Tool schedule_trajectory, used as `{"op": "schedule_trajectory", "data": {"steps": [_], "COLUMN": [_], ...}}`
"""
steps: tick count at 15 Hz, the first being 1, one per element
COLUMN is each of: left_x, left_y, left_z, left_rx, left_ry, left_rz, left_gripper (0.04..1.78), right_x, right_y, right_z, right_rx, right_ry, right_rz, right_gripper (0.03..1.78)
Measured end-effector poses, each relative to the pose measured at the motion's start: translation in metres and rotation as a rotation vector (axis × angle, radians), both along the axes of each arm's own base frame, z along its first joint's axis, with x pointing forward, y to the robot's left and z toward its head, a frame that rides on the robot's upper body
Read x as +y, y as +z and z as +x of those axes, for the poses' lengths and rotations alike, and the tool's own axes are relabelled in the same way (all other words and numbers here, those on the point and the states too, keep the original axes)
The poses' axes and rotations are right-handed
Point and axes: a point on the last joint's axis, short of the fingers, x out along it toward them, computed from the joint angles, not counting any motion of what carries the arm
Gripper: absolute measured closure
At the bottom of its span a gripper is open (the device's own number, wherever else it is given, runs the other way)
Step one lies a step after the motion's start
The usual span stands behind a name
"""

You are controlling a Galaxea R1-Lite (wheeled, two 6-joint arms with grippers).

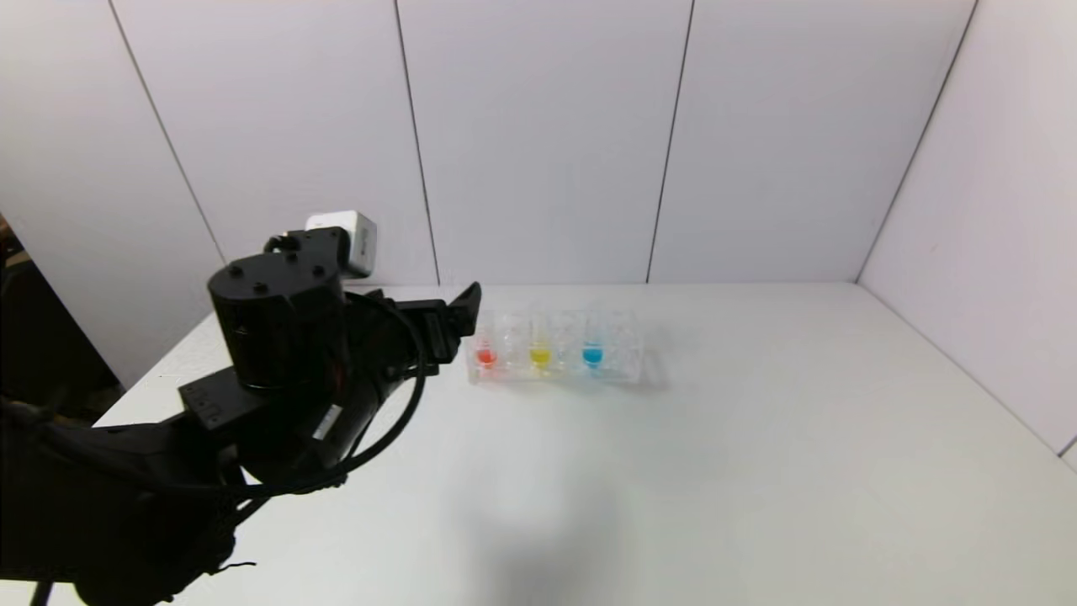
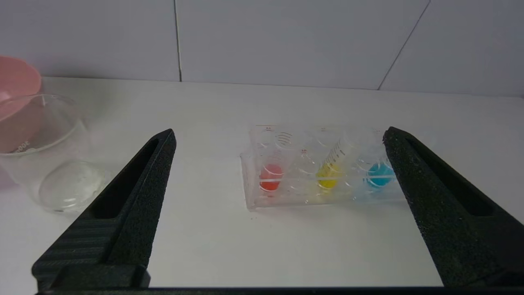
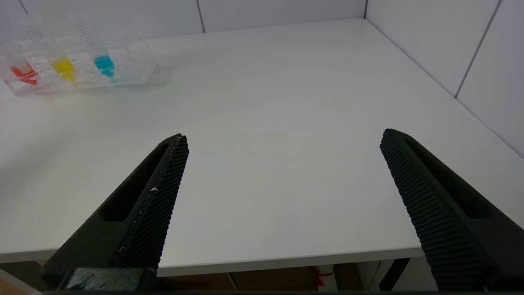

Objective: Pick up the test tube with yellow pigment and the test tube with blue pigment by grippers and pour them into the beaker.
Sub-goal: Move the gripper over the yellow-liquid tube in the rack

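Observation:
I need to close my left gripper on the upper part (image 1: 540, 323) (image 2: 339, 148) of the test tube with yellow pigment, just below the tube's rim, in the middle of the rack.
A clear rack (image 1: 623, 366) at the back middle of the table holds three tubes. The test tube with yellow pigment (image 1: 540, 356) (image 2: 328, 180) stands in the middle, leaning a little. The test tube with blue pigment (image 1: 592, 355) (image 2: 378, 175) is on the rack's right. My left gripper (image 1: 458, 324) (image 2: 279, 134) hovers open and empty just off the rack's left end, facing the rack. The beaker (image 2: 39, 135) stands to its left, hidden behind the arm in the head view. My right gripper (image 3: 284, 136) is open and empty over the table's near edge, far from the rack (image 3: 135, 76).
A red-bottomed tube (image 1: 485, 356) (image 2: 270, 177) fills the rack's left slot. A pink bowl (image 2: 16, 78) sits behind the beaker. White walls close the back and right sides of the table (image 1: 757, 471).

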Motion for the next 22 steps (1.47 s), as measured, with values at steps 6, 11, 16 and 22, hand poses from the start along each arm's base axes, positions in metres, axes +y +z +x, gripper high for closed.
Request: {"op": "schedule_trajectory", "data": {"steps": [6, 11, 16, 22], "left_x": [-0.055, -0.084, -0.105, -0.106], "left_y": [-0.037, -0.057, -0.074, -0.091], "left_z": [0.010, 0.022, 0.044, 0.079], "left_rx": [-0.001, 0.014, 0.016, 0.018], "left_ry": [0.020, -0.003, -0.002, 0.050], "left_rz": [0.007, 0.027, 0.039, 0.050], "left_gripper": [0.06, 0.06, 0.06, 0.06], "right_x": [0.000, 0.000, 0.000, 0.000], "right_y": [0.000, 0.000, 0.000, 0.000], "right_z": [0.000, 0.000, 0.000, 0.000], "right_rx": [0.000, 0.000, 0.000, 0.000], "right_ry": [0.000, 0.000, 0.000, 0.000], "right_rz": [0.000, -0.001, 0.000, 0.000], "right_gripper": [0.10, 0.10, 0.10, 0.10]}}
